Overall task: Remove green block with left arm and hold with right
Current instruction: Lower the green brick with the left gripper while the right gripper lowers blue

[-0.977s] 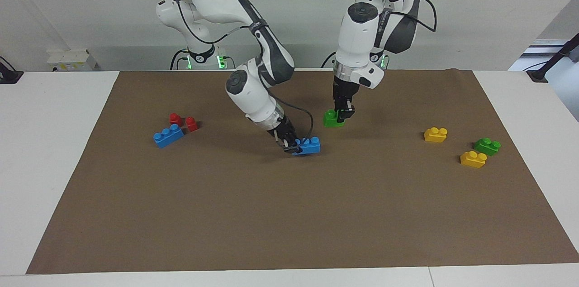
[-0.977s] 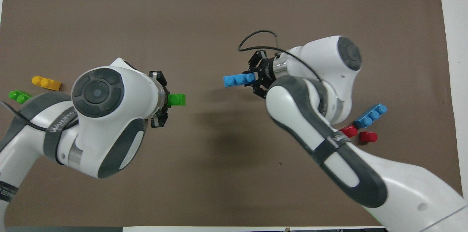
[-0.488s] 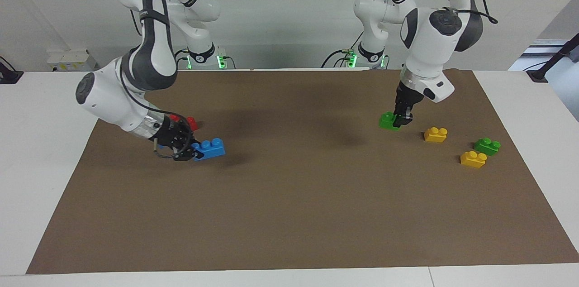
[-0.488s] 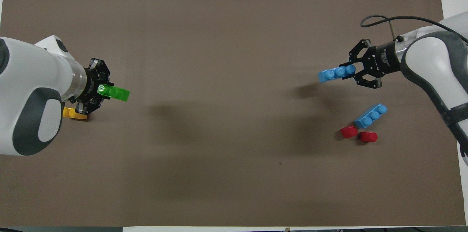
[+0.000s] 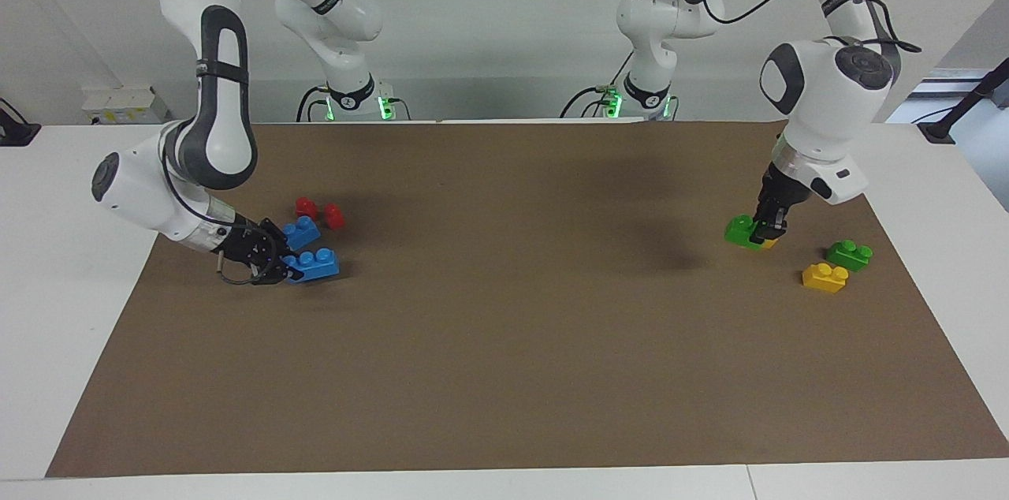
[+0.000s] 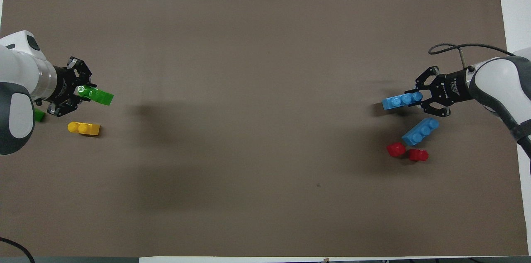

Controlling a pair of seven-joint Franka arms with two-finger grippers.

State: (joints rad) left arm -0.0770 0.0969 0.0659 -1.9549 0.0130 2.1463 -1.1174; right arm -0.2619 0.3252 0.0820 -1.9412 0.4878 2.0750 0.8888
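The robot's left gripper should set the green block, which is still well above the mat now, down on the bare brown mat (image 6: pixel 100 76) near the yellow bricks.
The green block (image 5: pixel 739 230) (image 6: pixel 101 97) hangs well above the mat at the left arm's end of the table, with my left gripper (image 5: pixel 763 230) (image 6: pixel 85 93) shut on one end of it. In the facing view it covers most of a yellow brick (image 6: pixel 84 128). At the right arm's end, my right gripper (image 5: pixel 285 267) (image 6: pixel 417 99) is shut on a long blue brick (image 5: pixel 313 263) (image 6: pixel 400 101), held low over the mat. A second green block (image 5: pixel 849 254) (image 6: pixel 38 115) lies on the mat beside the left arm's wrist.
Another yellow brick (image 5: pixel 824 277) lies on the mat near the second green block. A loose blue brick (image 5: pixel 300 232) (image 6: pixel 420 131) and two red pieces (image 5: pixel 306 207) (image 6: pixel 395 149) (image 5: pixel 334 216) (image 6: pixel 418 154) lie by the right gripper. A brown mat (image 5: pixel 504 342) covers the table.
Both arms have swung apart from the middle of the mat to their own ends. The left carried the green block and the right the blue brick, and both grips held.
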